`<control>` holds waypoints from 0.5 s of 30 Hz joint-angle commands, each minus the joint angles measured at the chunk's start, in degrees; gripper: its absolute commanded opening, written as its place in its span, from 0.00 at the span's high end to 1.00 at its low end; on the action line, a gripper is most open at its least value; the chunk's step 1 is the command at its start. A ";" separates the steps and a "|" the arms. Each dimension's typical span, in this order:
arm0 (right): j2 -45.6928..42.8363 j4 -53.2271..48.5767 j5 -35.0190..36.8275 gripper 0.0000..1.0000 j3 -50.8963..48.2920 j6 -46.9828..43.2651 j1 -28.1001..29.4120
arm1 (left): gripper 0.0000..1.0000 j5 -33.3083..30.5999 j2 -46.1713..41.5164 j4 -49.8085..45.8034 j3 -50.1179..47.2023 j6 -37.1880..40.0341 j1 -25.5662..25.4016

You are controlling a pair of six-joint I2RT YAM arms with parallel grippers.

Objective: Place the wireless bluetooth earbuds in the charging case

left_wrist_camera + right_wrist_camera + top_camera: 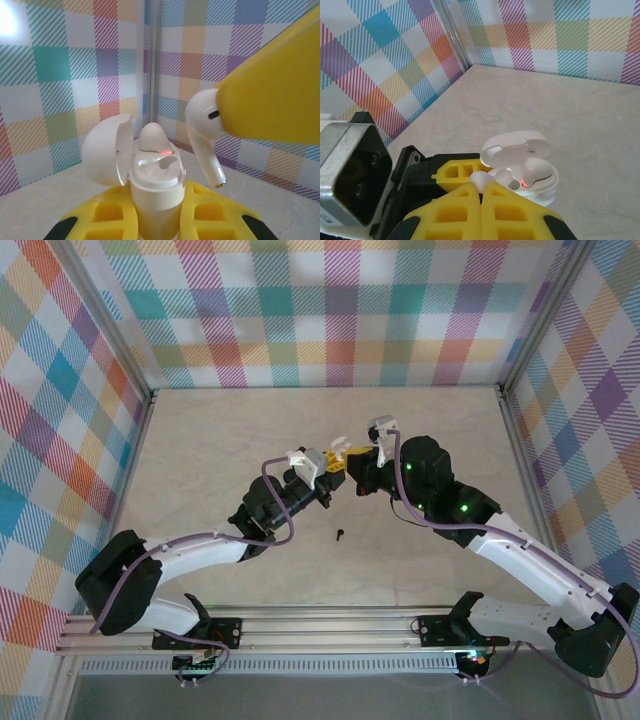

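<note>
The second white earbud, now just beside the open case, will be let go by my right gripper on the bare tabletop [385, 510], in the space between the black earbud and my right arm.
My left gripper [152, 212] is shut on the white charging case [152, 192], held upright with its lid [102, 150] swung open to the left. One white earbud [151, 137] sits in the far socket beside a red light; the near socket is empty. My right gripper [483, 189] is shut on a second white earbud [202, 122]. Its stem points down, just right of and above the case's mouth, not touching. In the top view the left gripper [322, 468] and the right gripper [352, 458] meet over mid-table. A small black object [341, 535] lies on the table nearer the bases.
The beige tabletop [230, 440] is walled by checked panels with metal corner posts [154, 60]. The left gripper's black body and yellow finger [452, 172] sit close below my right fingers. A camera block [350, 170] is at the left of the right wrist view.
</note>
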 commanded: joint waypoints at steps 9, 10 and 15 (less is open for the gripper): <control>2.58 -9.92 17.04 1.00 4.56 4.01 -0.92 | 1.00 -3.74 -0.19 -4.71 2.37 -2.42 -0.30; 3.85 -15.75 19.53 1.00 6.39 7.47 -2.43 | 1.00 -4.92 -0.94 -6.33 1.79 -3.09 0.16; 10.25 -29.28 11.05 1.00 6.52 15.69 -12.91 | 1.00 -7.60 -5.64 -14.98 -1.71 -3.71 2.03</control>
